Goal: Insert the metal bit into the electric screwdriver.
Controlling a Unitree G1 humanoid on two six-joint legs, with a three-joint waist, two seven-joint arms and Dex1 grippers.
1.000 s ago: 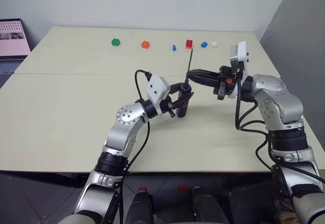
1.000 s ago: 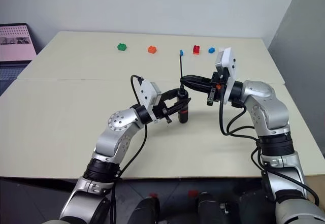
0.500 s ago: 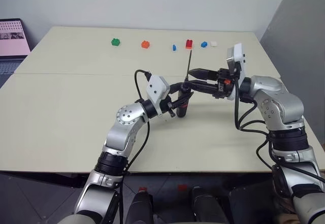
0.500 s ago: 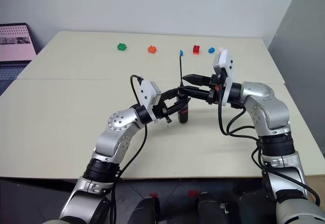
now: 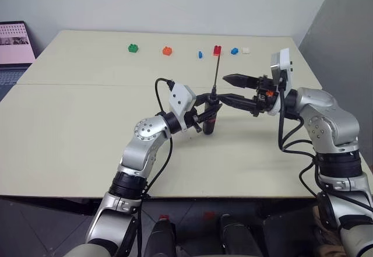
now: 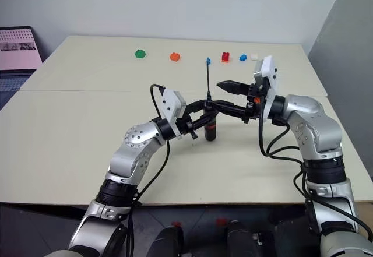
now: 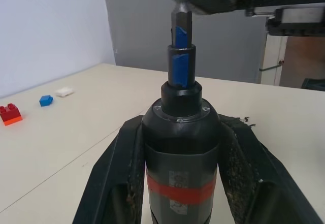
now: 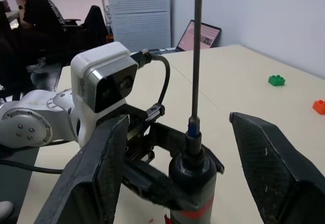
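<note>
Next, I let go of the electric screwdriver with my left gripper, laying it flat on the bare table just this side of the seam (image 5: 198,115).
My left gripper (image 5: 210,110) is shut on the electric screwdriver (image 5: 211,121), a black barrel with a red band (image 7: 180,192), held upright above the table (image 5: 87,123). The metal bit (image 5: 217,73) stands straight up out of the screwdriver's top; its blue-marked shank (image 7: 181,56) sits in the collar. My right gripper (image 5: 224,88) reaches in from the right and is open. Its fingers (image 8: 104,168) stand on either side of the thin rod (image 8: 196,51), apart from it. One finger lies close to the screwdriver's top.
Small toy bricks line the table's far edge: green (image 5: 133,48), orange (image 5: 167,50), red (image 5: 217,50), blue (image 5: 234,51) and white (image 5: 246,50). A laptop (image 5: 13,44) sits at the far left. A person (image 8: 35,16) sits in the background of the right wrist view.
My right gripper was shut on the bit near its base and has opened, letting it go. The bit stays standing in the screwdriver. The left gripper has not moved.
</note>
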